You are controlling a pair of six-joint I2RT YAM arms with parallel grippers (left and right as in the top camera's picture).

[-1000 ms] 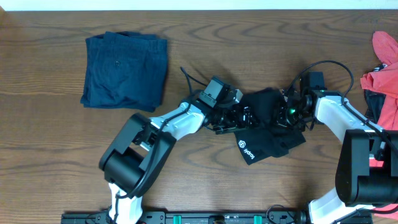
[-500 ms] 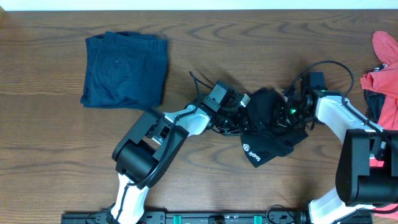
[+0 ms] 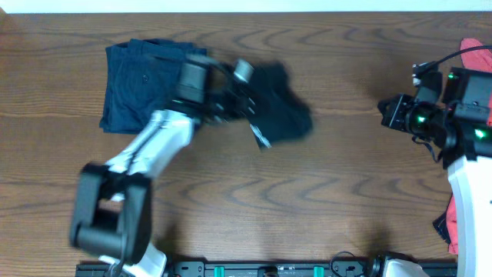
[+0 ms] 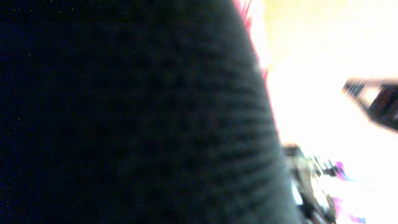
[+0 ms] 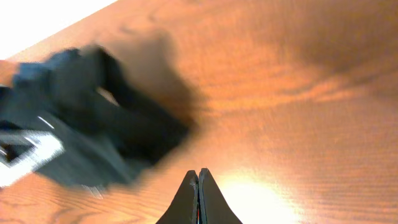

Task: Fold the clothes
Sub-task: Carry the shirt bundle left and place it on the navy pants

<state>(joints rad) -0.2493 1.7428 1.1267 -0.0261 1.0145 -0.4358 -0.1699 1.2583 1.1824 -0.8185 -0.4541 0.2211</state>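
The robot's left gripper should release the black garment on top of the folded navy-blue shorts [image 3: 150,85].
The black garment [image 3: 283,108] hangs bunched from my left gripper [image 3: 247,106], which is shut on its left edge, just right of the folded navy-blue shorts [image 3: 142,85]. A small white mark [image 3: 262,139] shows on its lower edge. In the left wrist view the black fabric [image 4: 124,112] covers the fingers completely. My right gripper [image 3: 383,113] is far to the right, apart from the garment. In the right wrist view the right gripper [image 5: 199,172] is shut on nothing above bare table, with the black garment [image 5: 106,118] blurred ahead on the left.
Coral-red pieces [image 3: 477,58] lie at the table's far right edge, and more red fabric [image 3: 455,223] shows lower right beside the right arm. The left arm [image 3: 146,146] stretches diagonally from the near left. Wooden table [image 3: 338,192] lies between the arms.
My left gripper closed on the black garment and swung it left and toward the far side, up to the navy shorts. The right arm drew back to the right, away from the garment.
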